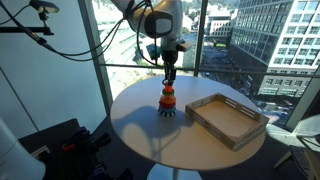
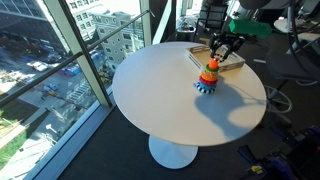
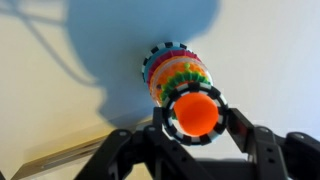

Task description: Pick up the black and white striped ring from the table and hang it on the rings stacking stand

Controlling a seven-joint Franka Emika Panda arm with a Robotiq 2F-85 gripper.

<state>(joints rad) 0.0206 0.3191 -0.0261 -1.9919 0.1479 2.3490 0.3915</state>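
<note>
My gripper needs to drop the black and white striped ring around the stand's orange top knob (image 1: 168,88) (image 3: 194,114), above the coloured rings.
The rings stacking stand (image 1: 169,100) stands near the middle of the white round table (image 1: 135,130), also seen in an exterior view (image 2: 209,76). My gripper (image 1: 170,78) hangs straight above it. In the wrist view the black and white striped ring (image 3: 193,139) sits between the two fingers of my gripper (image 3: 194,113), which are shut on its outer edge. The ring encircles the stand's orange top knob (image 3: 195,110), level with the tip. The coloured rings of the stand (image 3: 176,72) show below it.
A rectangular wooden tray (image 1: 228,118) lies on the table close beside the stand, also visible in an exterior view (image 2: 229,63), and its edge shows in the wrist view (image 3: 60,158). Large windows stand behind the table. Cables and equipment lie on the floor.
</note>
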